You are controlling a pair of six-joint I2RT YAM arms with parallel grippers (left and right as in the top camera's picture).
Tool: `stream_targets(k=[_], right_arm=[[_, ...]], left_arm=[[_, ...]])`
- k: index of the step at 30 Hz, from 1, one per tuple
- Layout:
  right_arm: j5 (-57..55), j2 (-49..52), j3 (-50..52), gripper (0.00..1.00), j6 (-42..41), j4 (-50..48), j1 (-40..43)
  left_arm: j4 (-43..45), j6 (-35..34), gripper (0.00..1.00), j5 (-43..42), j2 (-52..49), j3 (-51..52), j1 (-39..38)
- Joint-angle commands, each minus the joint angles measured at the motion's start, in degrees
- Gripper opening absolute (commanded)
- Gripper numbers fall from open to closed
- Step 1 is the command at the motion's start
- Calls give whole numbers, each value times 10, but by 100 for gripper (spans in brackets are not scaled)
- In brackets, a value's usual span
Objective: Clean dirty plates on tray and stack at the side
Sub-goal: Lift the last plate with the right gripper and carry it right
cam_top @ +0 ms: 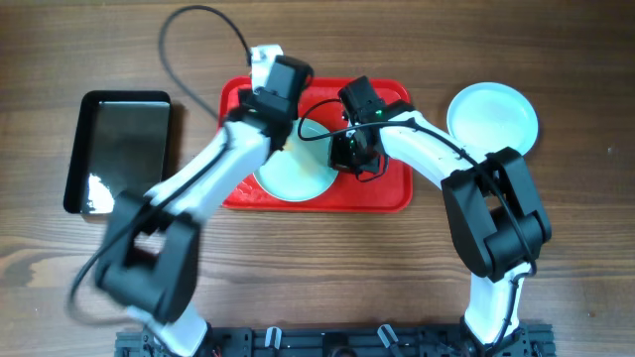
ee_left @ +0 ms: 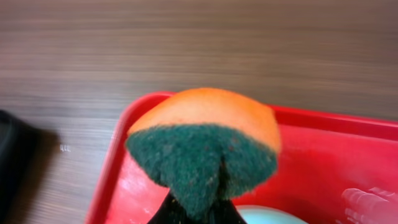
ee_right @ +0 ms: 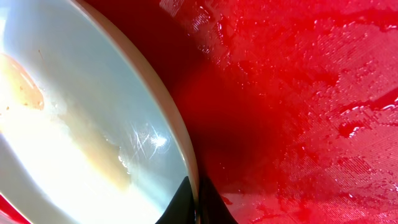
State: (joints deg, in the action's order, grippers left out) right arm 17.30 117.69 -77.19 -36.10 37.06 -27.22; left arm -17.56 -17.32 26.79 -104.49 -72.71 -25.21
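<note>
Next, my right gripper sets the pale plate, now tilted over the wet tray floor, on the clean plate (cam_top: 491,121) beside the red tray.
The red tray (cam_top: 387,193) lies at the table's middle. A pale plate (cam_top: 298,174) rests on it, partly hidden by the arms. A clean plate (cam_top: 493,117) sits on the table right of the tray. My left gripper (ee_left: 198,208) is shut on an orange and green sponge (ee_left: 205,146) above the tray's far left corner (ee_left: 124,168). My right gripper (ee_right: 196,208) is shut on the rim of a plate (ee_right: 93,124) that carries a pale orange smear, tilted over the wet tray floor (ee_right: 298,93).
A glossy black tray (cam_top: 121,149) lies left of the red tray on the wooden table. A black cable (cam_top: 198,20) loops over the table behind the left arm. The arm bases stand at the front edge.
</note>
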Motion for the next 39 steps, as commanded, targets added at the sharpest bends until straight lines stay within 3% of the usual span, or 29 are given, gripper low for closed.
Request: stream_targets(k=[1, 2, 6, 8, 14, 17, 19, 23, 27, 36, 39], right_arm=[[-58, 13, -3, 4, 1, 14, 13], [-97, -7, -29, 4, 6, 58, 25], [-238, -58, -127, 4, 63, 182, 38], [-318, -73, -202, 4, 84, 267, 38], [-480, -92, -346, 4, 112, 386, 26], [-589, -94, -354, 4, 179, 389, -9], [-716, -94, -354, 4, 180, 389, -56], [-848, -93, -353, 4, 197, 387, -125], [-876, -93, -353, 4, 246, 378, -160], [-896, -93, -349, 4, 268, 372, -180], [-786, -91, -348, 4, 300, 363, -179]], left_arm=[[-92, -46, 4, -236, 101, -4, 42], [-179, -46, 4, -238, 106, -4, 61], [-280, -76, 4, -238, 90, -4, 87], [-290, -76, 4, -238, 88, -4, 88], [-295, -76, 4, -215, 88, -4, 86], [-294, -76, 4, -214, 88, -4, 86], [-295, -76, 4, -214, 88, -4, 86], [-301, -76, 4, -214, 88, -4, 86], [-303, -76, 4, -214, 88, -4, 86], [-305, -76, 4, -214, 88, -4, 86], [-304, -76, 4, -214, 88, -4, 86]])
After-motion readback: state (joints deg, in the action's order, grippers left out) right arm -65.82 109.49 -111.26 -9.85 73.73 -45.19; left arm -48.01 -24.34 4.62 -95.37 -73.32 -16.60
